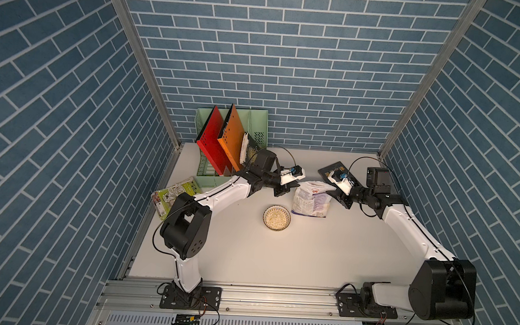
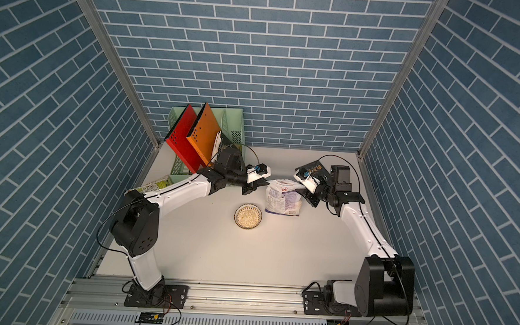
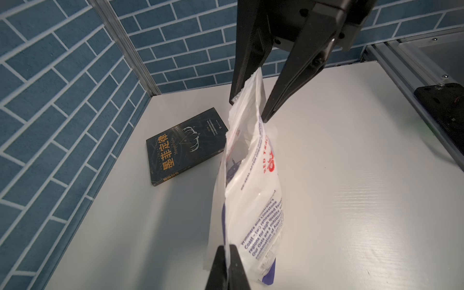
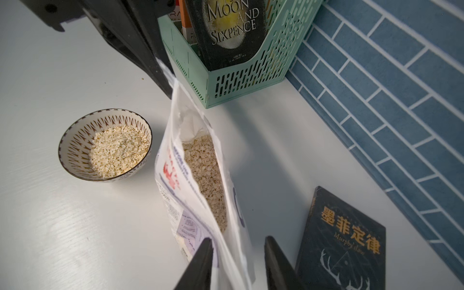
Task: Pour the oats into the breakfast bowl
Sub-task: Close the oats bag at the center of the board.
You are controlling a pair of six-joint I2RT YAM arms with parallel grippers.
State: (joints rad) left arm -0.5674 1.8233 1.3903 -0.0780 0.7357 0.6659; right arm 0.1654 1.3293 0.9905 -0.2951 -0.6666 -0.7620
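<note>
My right gripper needs to leave the pouch's corner, as the pouch's opening is gaping, then pinch the pouch's rim point(image 4: 181, 100) by my left gripper and slide along to press it shut.
The white oats pouch point(image 1: 310, 199) point(image 2: 283, 198) stands upright on the table behind and to the right of the breakfast bowl point(image 1: 277, 218) point(image 2: 248, 216). Pale oats point(image 4: 118, 150) fill the patterned bowl point(image 4: 75, 140), and more oats point(image 4: 206, 175) show inside the pouch's open mouth. My left gripper point(image 3: 227, 263) point(image 1: 295, 186) is shut on the pouch's top left corner. My right gripper point(image 4: 238, 241) point(image 1: 330, 189) straddles the top right corner point(image 3: 253, 82) with its jaws apart; the plastic lies against one finger point(image 4: 207, 247) only.
A green file rack point(image 1: 203, 166) with red and orange folders and a book stands at the back left. A dark book point(image 1: 334, 170) point(image 4: 341, 241) lies flat behind the pouch. A green-and-white packet point(image 1: 171, 195) lies by the left edge.
</note>
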